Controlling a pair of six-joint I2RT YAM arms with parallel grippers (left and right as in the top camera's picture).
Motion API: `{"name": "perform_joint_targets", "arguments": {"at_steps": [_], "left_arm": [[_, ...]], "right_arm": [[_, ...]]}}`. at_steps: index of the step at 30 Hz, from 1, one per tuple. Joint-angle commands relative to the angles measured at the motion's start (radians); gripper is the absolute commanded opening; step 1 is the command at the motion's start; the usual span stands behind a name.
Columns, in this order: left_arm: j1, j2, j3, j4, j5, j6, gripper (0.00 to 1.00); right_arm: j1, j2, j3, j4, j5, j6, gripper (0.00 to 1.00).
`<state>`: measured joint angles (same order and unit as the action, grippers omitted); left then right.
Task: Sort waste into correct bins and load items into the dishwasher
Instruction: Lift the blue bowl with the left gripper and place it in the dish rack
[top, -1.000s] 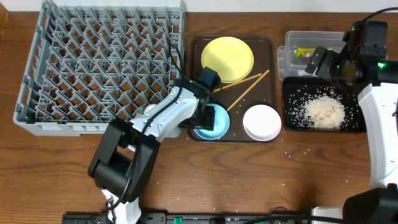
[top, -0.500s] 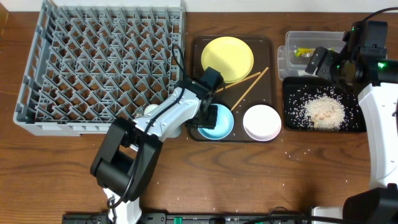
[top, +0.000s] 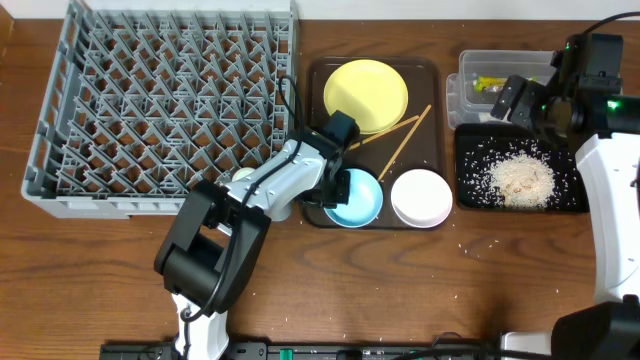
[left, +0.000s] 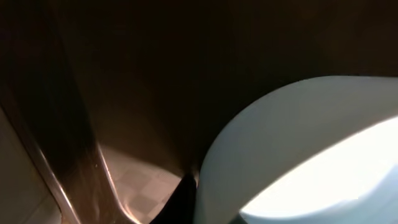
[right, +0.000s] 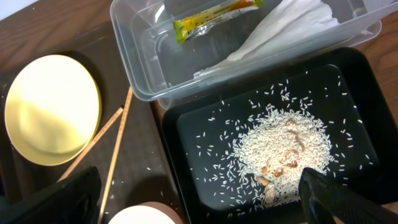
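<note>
Next, my left gripper releases the light blue bowl among the grey dish rack's wires (top: 259, 132), behind the small white cup.
My left gripper (top: 328, 190) is shut on the left rim of the light blue bowl (top: 358, 198), which rests in the brown tray (top: 318, 75). The left wrist view shows the bowl's pale wall (left: 298, 143) between two dark fingertips, with the brown tray beyond. A yellow plate (top: 365, 95), two chopsticks (top: 400, 142) and a white bowl (top: 420, 197) share that tray. My right gripper (right: 199, 199) hangs open over the black tray (right: 186, 124) of rice scraps (right: 280, 149). The clear tub (right: 143, 68) holds the wrapper (right: 211, 15) and the napkin (right: 280, 31).
The grey dish rack (top: 160, 110) fills the table's left half, right next to the brown tray. A small white cup (top: 240, 175) shows partly beside my left arm at the rack's front right corner. Stray rice grains dot the wood in front of the trays.
My left gripper has shut on the blue bowl's rim. The bowl has slid a little to the right inside the brown tray. The right arm has not moved.
</note>
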<state>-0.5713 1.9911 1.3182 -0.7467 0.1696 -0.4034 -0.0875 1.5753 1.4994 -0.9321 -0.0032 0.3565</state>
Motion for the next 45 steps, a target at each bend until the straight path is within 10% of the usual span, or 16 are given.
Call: {"name": "perform_joint_targets", "arguments": {"at_steps": [1, 12, 21, 31, 45], "left_arm": [[0.000, 0.013, -0.010, -0.012, 0.000, 0.002, 0.08], [0.016, -0.214, 0.128, -0.158, -0.064, 0.065, 0.07], [0.117, -0.449, 0.133, -0.100, -0.647, 0.172, 0.07], [0.155, -0.358, 0.112, 0.079, -1.265, 0.201, 0.08], [0.155, -0.049, 0.112, 0.159, -1.559, 0.240, 0.07]], "right_arm": [[-0.001, 0.002, 0.004, -0.003, 0.011, 0.013, 0.99], [-0.001, 0.002, 0.004, -0.003, 0.011, 0.013, 0.99], [-0.001, 0.002, 0.004, -0.004, 0.011, 0.013, 0.99], [-0.001, 0.002, 0.004, -0.003, 0.011, 0.013, 0.99], [-0.001, 0.002, 0.004, -0.003, 0.011, 0.013, 0.99]]}}
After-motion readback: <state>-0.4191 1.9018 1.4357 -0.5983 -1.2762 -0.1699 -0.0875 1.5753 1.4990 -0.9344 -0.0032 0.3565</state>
